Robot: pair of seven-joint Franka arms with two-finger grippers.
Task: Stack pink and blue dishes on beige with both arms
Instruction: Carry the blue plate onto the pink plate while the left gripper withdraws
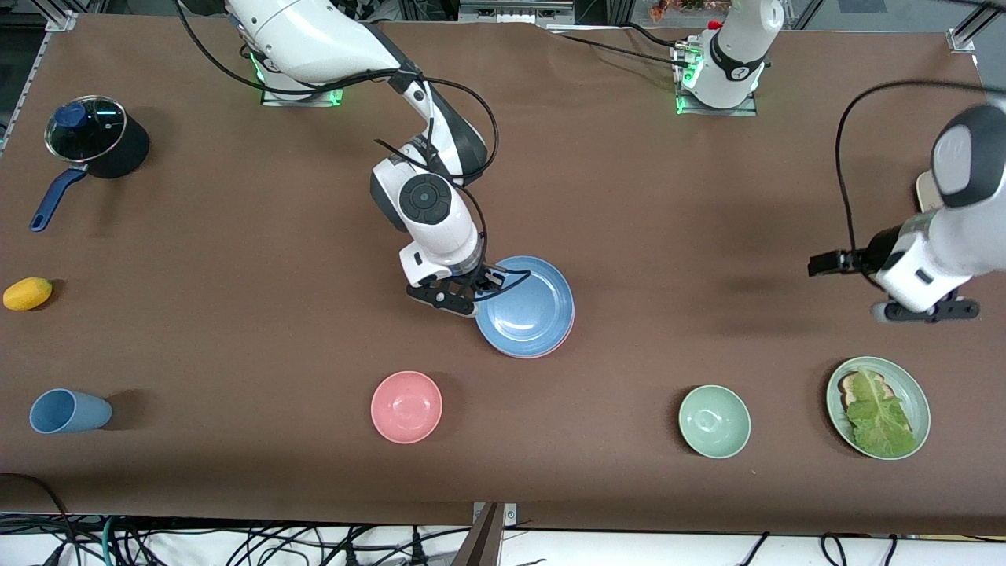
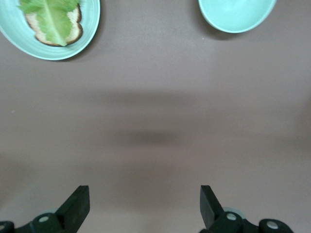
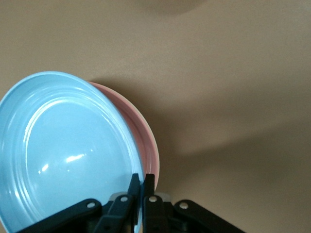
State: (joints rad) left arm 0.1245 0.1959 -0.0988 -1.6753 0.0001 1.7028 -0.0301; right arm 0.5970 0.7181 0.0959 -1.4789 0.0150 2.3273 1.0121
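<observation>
My right gripper needs to release the blue plate squarely on top of the pink plate (image 1: 528, 310) (image 3: 82, 160), so that it covers it almost fully.
The light blue plate (image 1: 528, 306) lies on top of the pink plate (image 1: 559, 339) near the middle of the table; only a thin pink crescent shows under it. My right gripper (image 1: 483, 287) is shut on the blue plate's rim at the side toward the right arm's end. In the right wrist view the fingers (image 3: 134, 187) pinch the blue plate (image 3: 63, 150), with the pink plate (image 3: 146, 141) just under it. My left gripper (image 1: 927, 310) hangs open and empty over bare table (image 2: 145, 194). A pale beige edge (image 1: 926, 192) peeks out beside the left arm; the rest is hidden.
Near the front edge stand a blue cup on its side (image 1: 67, 411), a pink bowl (image 1: 406, 406), a mint bowl (image 1: 714, 421) and a mint oval plate (image 1: 919, 401) with bread and lettuce. A lidded pot (image 1: 94, 141) and a yellow fruit (image 1: 27, 293) sit at the right arm's end.
</observation>
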